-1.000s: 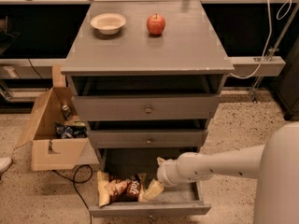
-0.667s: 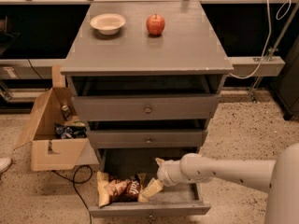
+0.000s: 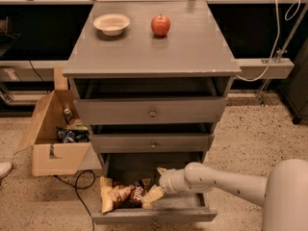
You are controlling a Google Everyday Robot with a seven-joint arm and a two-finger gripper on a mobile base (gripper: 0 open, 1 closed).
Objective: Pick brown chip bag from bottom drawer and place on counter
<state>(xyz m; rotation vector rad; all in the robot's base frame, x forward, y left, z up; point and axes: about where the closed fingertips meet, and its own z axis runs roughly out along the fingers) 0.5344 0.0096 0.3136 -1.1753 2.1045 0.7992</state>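
The end of the brown chip bag point(image 3: 143, 188) that lies toward the middle of the bottom drawer will be gripped by my gripper.
The brown chip bag point(image 3: 123, 195) lies crinkled in the open bottom drawer point(image 3: 154, 216), at its left front. My gripper point(image 3: 157, 184) reaches into the drawer from the right and sits at the bag's right end, with its pale fingers point(image 3: 161, 171) spread apart. The bag rests on the drawer floor. The counter point(image 3: 192, 47) is the grey cabinet top above.
A cream bowl point(image 3: 111, 23) and a red apple point(image 3: 160, 25) stand at the counter's far side. The two upper drawers point(image 3: 152, 112) are slightly pulled out. An open cardboard box point(image 3: 52, 136) with packets stands on the floor to the left, with a black cable beside it.
My gripper has stayed at the bag's right end inside the drawer. The near part of my arm has sunk lower at the right edge of the view. The bag has not moved.
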